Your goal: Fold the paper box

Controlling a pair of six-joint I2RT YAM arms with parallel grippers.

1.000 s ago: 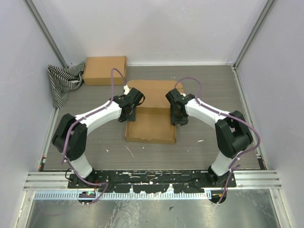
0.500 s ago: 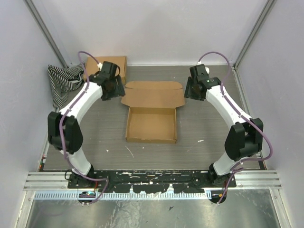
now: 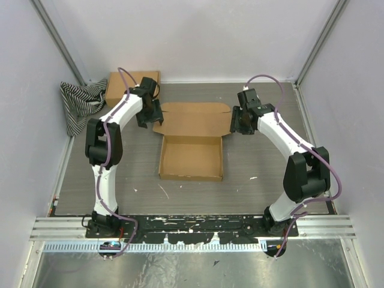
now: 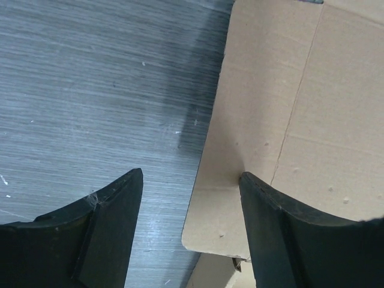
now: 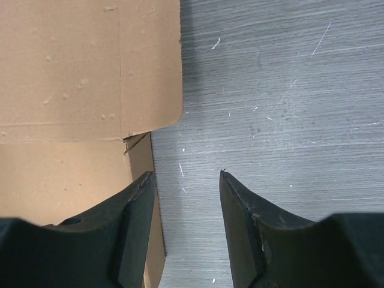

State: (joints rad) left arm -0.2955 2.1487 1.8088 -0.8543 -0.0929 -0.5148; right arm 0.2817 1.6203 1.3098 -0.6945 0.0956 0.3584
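Observation:
My right gripper will move next to the near side flap (image 3: pixel 228 122) (image 5: pixel 165 24) of the paper box's lid and close there, toward the lid's far fold.
The paper box (image 3: pixel 191 157) lies mid-table, a shallow brown tray with its lid (image 3: pixel 193 119) opened flat toward the back. My left gripper (image 3: pixel 150 118) is open beside the lid's left side flap. In the left wrist view the flap's rounded corner (image 4: pixel 219 222) sits between my open fingers (image 4: pixel 114 207). My right gripper (image 3: pixel 238 125) is open at the lid's right side flap. In the right wrist view that flap (image 5: pixel 150 72) lies just left of my fingers (image 5: pixel 243 207), with bare table between them. Neither gripper holds anything.
A second, fully formed brown cardboard box (image 3: pixel 132 89) stands at the back left. A black-and-white striped cloth (image 3: pixel 81 102) lies crumpled against the left wall. Grey walls enclose the table on three sides.
Both arms moved from the box's sides back and slightly apart, to either side of the lid. The lid, already open a second ago, still lies flat and open. Both grippers then moved in close to the lid's side flaps.

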